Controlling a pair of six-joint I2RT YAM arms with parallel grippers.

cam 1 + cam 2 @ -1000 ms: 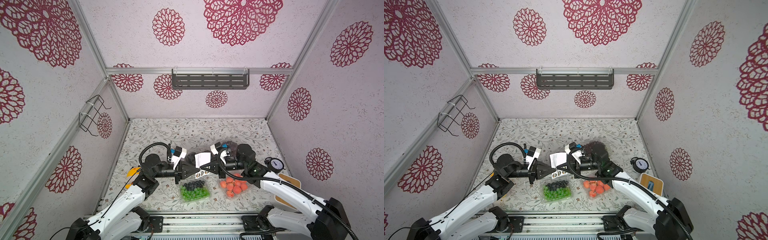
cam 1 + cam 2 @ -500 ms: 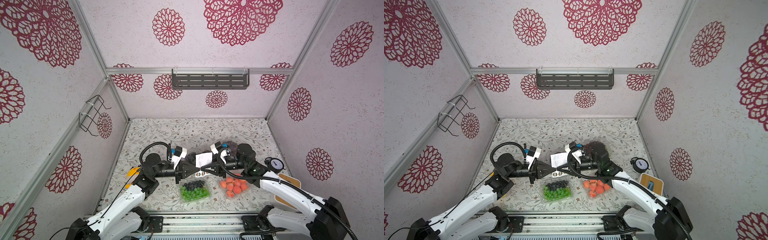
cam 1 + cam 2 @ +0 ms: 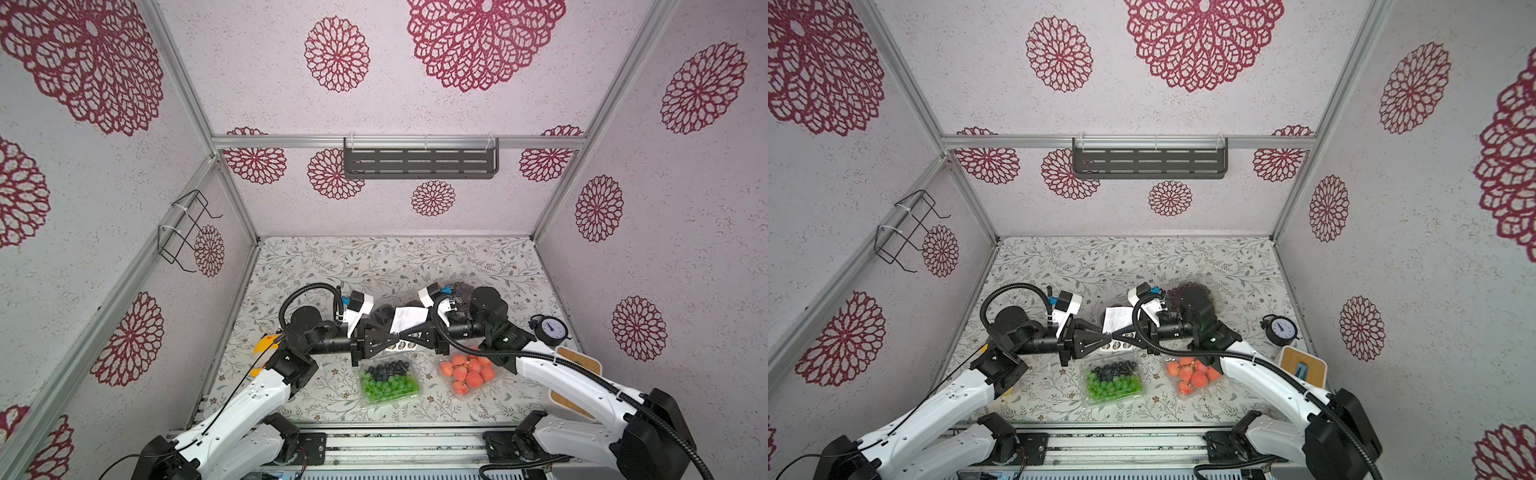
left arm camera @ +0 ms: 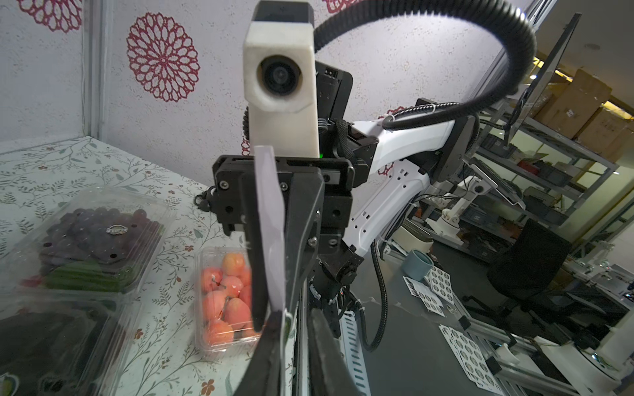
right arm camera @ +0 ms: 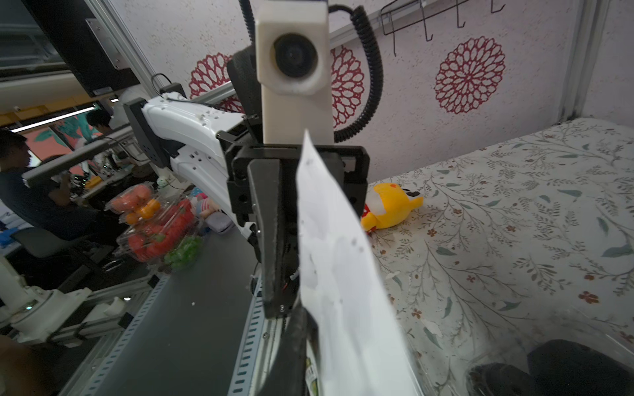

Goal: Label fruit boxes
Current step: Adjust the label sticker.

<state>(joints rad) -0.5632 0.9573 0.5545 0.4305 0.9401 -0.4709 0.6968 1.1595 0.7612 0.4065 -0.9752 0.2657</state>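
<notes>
Next, I take the sheet's lower edge [image 3: 392, 347] with my left gripper, because a label's edge sticks up from the sticker sheet in my right gripper, and this will free my right gripper to peel.
My two grippers meet tip to tip above the middle of the table. The right gripper [image 3: 404, 334] [image 5: 308, 325] is shut on the white sticker sheet [image 3: 409, 318] [image 5: 339, 274]. The left gripper [image 3: 394, 336] [image 4: 295, 315] stands slightly open, and the sheet's edge [image 4: 271, 223] lies against one of its fingers. In front of them sit the green-and-blue fruit box [image 3: 388, 380] and the orange-red fruit box [image 3: 467, 374] [image 4: 223, 291]. The dark purple box [image 3: 1196, 289] [image 4: 92, 236] lies behind the right arm. Beside it, partly under the grippers, is the black box [image 4: 51, 343].
A round dial clock [image 3: 550, 328] and a wooden-topped scale [image 3: 577, 365] stand at the right edge. A yellow plush toy [image 3: 266, 345] [image 5: 391, 202] lies by the left arm. A dark shelf [image 3: 419, 160] hangs on the back wall, a wire basket [image 3: 187, 232] on the left wall.
The right jaws opened and have shut again on the sheet. The left jaws, shut before, have parted a little. Both arms have barely moved.
</notes>
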